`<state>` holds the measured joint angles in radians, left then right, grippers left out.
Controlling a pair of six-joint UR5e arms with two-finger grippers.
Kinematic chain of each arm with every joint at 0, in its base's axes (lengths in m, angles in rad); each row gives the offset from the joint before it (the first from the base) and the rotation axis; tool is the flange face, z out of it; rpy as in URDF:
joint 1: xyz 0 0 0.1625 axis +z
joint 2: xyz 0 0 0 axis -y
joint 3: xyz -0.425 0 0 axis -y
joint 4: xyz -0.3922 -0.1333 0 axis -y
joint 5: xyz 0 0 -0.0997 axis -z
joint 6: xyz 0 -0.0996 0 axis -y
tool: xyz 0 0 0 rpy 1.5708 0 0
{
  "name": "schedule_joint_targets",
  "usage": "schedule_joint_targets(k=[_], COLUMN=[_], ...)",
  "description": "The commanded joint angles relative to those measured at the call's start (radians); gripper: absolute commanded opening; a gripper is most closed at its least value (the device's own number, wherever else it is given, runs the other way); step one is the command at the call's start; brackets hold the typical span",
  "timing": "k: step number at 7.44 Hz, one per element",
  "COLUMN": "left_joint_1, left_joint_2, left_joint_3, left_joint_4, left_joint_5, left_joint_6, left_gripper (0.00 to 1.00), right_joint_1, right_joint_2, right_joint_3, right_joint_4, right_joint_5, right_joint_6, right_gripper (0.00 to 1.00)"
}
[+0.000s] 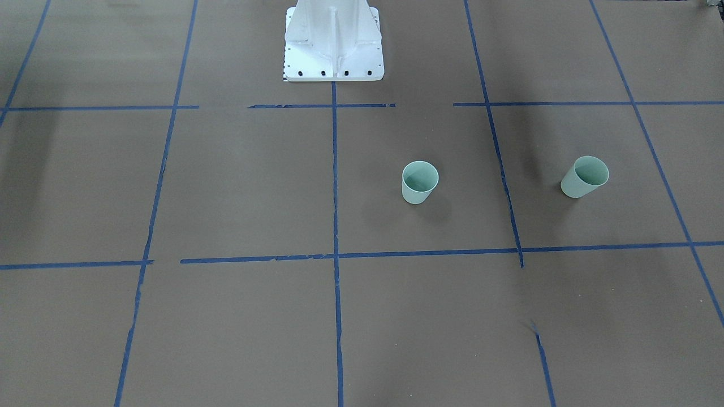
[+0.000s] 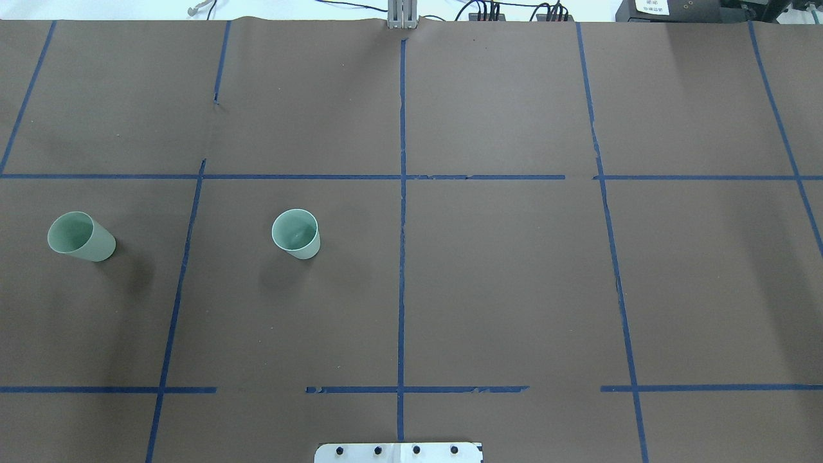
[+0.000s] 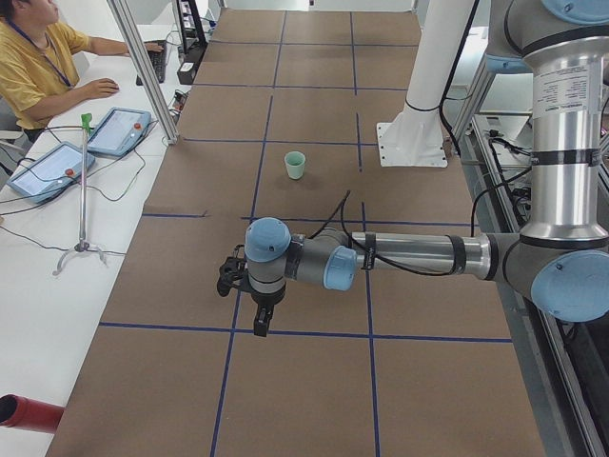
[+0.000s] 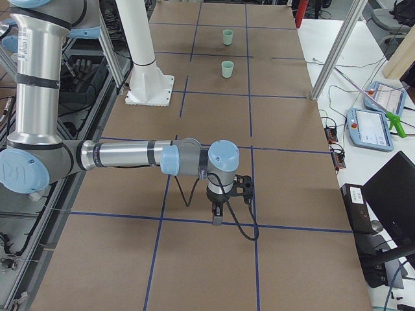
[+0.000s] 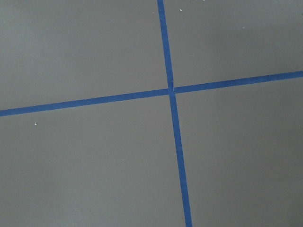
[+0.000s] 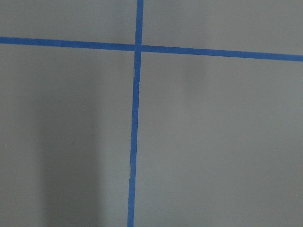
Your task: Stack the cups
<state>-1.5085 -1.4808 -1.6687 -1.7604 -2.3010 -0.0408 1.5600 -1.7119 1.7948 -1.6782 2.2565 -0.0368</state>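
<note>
The outer mint-green cup's rim (image 1: 601, 160), farther from the centre line, is the next spot my left gripper should go to and close on.
Two pale mint-green cups stand upright and apart on the brown table, both in the robot's left half. One cup (image 2: 296, 233) (image 1: 419, 182) is near the centre line. The other cup (image 2: 80, 236) (image 1: 584, 177) is far out to the left. In the exterior right view both show at the far end, one (image 4: 227, 69) nearer than the other (image 4: 227, 37). The left gripper (image 3: 259, 324) hangs high over the table and points down; I cannot tell if it is open. The right gripper (image 4: 216, 219) does the same over the other half; I cannot tell its state either.
The white robot pedestal (image 1: 334, 45) stands at the table's robot side. Blue tape lines (image 2: 402, 193) divide the table into squares. An operator (image 3: 38, 57) sits at a side bench with control tablets (image 3: 119, 129). Both wrist views show only table and tape.
</note>
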Motion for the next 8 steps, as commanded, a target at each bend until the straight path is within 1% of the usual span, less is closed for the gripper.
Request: schedule_joint_targets(k=[1,2,3,4,5,7,8], left_joint_1=[0.001,0.002,0.005,0.013,0.046,0.154,0.215], left_joint_2=[-0.001,-0.003,0.004,0.007,-0.001,-0.022,-0.047], left_joint_3=[0.004,0.003,0.007,0.009,0.009,-0.032,-0.055], left_joint_4=[-0.004,-0.008,-0.084,-0.100,-0.109,-0.114,-0.114], left_joint_5=[0.002,0.000,0.000,-0.002,-0.003,-0.003,-0.033], left_joint_6=[-0.001,-0.001,-0.007,-0.019,-0.150,-0.381,-0.486], left_gripper=[1.00,1.00,1.00,1.00,1.00,1.00,1.00], right_joint_1=[-0.001,0.000,-0.001,0.000,0.000,0.000,-0.001], right_joint_2=[0.000,0.000,0.000,0.000,0.000,0.000,0.000], right_joint_3=[0.000,0.000,0.000,0.000,0.000,0.000,0.000], right_joint_4=[0.000,0.000,0.000,0.000,0.000,0.000,0.000], right_joint_5=[0.000,0.000,0.000,0.000,0.000,0.000,0.000], right_joint_6=[0.000,0.000,0.000,0.000,0.000,0.000,0.000], right_gripper=[1.00,1.00,1.00,1.00,1.00,1.00,1.00])
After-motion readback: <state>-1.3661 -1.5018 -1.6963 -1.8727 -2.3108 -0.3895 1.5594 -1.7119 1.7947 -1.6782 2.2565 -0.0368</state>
